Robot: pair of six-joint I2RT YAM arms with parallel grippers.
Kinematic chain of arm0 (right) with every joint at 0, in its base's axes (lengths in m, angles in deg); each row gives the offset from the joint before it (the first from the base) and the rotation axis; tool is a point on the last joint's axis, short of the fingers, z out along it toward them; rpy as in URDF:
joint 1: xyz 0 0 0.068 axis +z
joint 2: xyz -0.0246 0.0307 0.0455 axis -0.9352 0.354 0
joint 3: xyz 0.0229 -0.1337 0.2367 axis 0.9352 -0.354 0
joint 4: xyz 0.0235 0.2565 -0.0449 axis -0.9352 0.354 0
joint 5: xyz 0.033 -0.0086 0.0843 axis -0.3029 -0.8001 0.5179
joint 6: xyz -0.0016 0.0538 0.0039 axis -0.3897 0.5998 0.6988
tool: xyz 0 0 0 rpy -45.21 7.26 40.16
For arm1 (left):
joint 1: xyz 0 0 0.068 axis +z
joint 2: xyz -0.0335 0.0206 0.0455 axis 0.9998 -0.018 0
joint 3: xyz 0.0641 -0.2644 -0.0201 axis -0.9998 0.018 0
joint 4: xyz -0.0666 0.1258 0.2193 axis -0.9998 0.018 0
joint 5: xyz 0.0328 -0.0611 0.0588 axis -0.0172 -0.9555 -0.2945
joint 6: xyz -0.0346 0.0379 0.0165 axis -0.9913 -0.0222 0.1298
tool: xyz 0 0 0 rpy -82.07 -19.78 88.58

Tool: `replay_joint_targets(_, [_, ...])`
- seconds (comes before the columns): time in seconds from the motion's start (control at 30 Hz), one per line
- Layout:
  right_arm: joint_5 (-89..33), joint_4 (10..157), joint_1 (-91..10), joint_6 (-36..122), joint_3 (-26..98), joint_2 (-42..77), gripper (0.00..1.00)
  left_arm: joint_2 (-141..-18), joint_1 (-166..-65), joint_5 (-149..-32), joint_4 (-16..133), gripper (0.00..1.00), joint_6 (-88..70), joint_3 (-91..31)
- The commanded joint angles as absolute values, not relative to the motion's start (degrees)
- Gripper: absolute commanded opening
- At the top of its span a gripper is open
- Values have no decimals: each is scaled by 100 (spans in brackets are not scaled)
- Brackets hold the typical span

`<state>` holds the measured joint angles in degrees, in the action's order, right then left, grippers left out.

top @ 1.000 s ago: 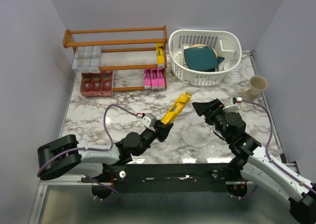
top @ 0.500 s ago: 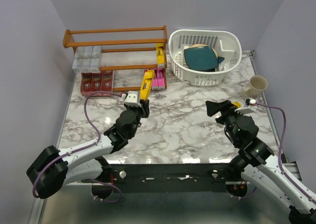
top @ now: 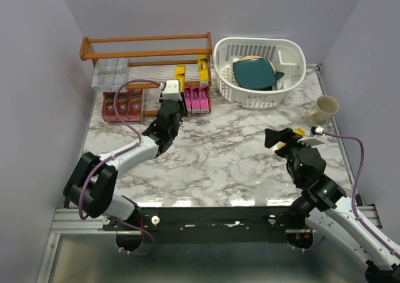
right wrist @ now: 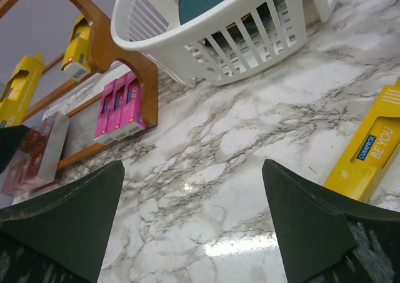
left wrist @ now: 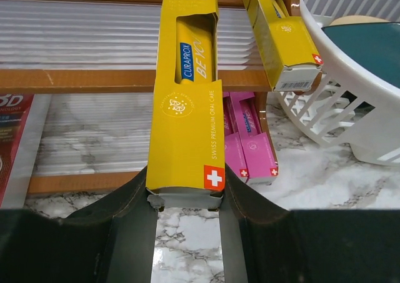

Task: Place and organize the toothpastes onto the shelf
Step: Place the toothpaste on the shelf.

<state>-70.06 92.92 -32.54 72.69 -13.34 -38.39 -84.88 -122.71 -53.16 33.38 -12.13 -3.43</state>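
My left gripper is going to set the yellow toothpaste carton down and let go of it on the upper slatted level [top: 190, 69] [left wrist: 235, 39], close beside the other yellow toothpaste.
My left gripper [top: 173, 100] [left wrist: 185, 192] is shut on the near end of a yellow toothpaste carton [top: 179, 75] [left wrist: 185, 102]. The carton's far end reaches over the shelf's [top: 147, 45] upper slatted tier. Another yellow toothpaste [top: 202, 69] [left wrist: 281, 36] lies at that tier's right end, and silver ones [top: 110, 72] at its left. On the lower tier are red cartons [top: 122, 104] at the left and pink ones [top: 196, 99] [left wrist: 250, 142] at the right. My right gripper [top: 279, 137] [right wrist: 192, 170] stands wide open over bare marble. A loose yellow toothpaste [right wrist: 374, 152] lies just to its right.
A white slotted basket [top: 289, 77] [right wrist: 250, 52] holding a teal item stands right of the shelf, close to the shelf's right end. A cream mug [top: 322, 110] sits near the table's right edge. Purple walls close in on both sides.
My left arm has swung from the table's middle up to the shelf, carrying the yellow carton. The right arm has drawn back toward the right, jaws still open.
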Motion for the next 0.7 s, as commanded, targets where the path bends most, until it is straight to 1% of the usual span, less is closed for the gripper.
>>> replay_joint_targets(0.0, [-7302, 9285, -3270, 7118, -1491, -3901, 100, -9023, -12088, -5582, 3376, 26, -1191, -1017])
replay_joint_targets(0.33, [-7267, 9215, -3270, 7074, -1526, -3822, 100, -9972, -11868, -5653, 3340, 26, -954, -2046])
replay_joint_targets(0.57, [-7205, 9188, -3270, 7074, -1543, -3752, 100, -10666, -11727, -5846, 3112, 26, -901, -2530])
replay_joint_targets(0.67, [-7197, 9153, -3270, 7065, -1552, -3725, 100, -10912, -11666, -5960, 3086, 29, -901, -2723])
